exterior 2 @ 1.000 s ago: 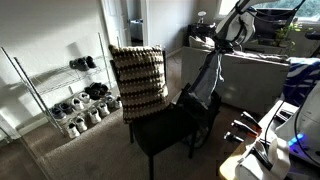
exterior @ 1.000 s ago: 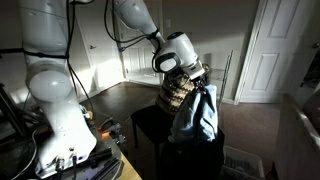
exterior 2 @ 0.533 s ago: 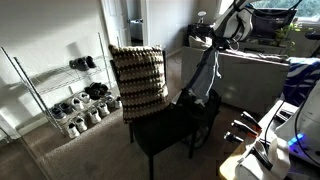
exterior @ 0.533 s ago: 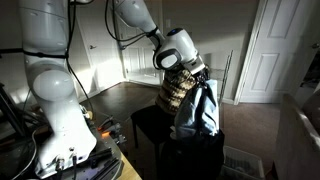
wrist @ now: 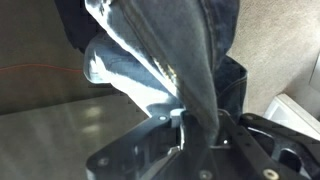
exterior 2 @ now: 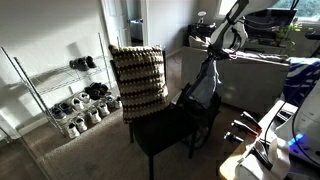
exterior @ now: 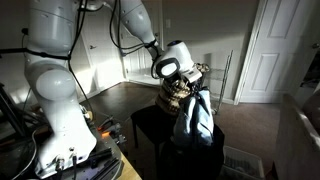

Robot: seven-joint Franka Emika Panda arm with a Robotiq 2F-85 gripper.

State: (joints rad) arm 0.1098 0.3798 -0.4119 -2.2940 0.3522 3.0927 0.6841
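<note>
I will drop the blue denim garment into the black round bin (exterior: 199,135) below it, in front of the checked cushion.
My gripper (exterior: 192,80) is shut on a grey-blue garment (exterior: 195,118), pinched at its top. The cloth hangs down from the gripper (exterior 2: 212,57) as a long dark drape (exterior 2: 203,88) whose lower end hangs beside the black chair. In the wrist view the gripper (wrist: 190,118) grips a dark fold of the garment (wrist: 160,45) that spreads out below. A cushion with a checked pattern (exterior 2: 137,80) leans upright against the chair back, just behind the hanging cloth (exterior: 178,95).
A wire shoe rack (exterior 2: 70,95) with several shoes stands by the wall. White doors (exterior: 268,50) close the back of the room. A bed or sofa (exterior 2: 255,70) lies behind the arm. Cables and gear (exterior 2: 255,135) sit at the near right.
The gripper has come down a little with the garment, so the cloth hangs lower beside the chair. The grip stays shut.
</note>
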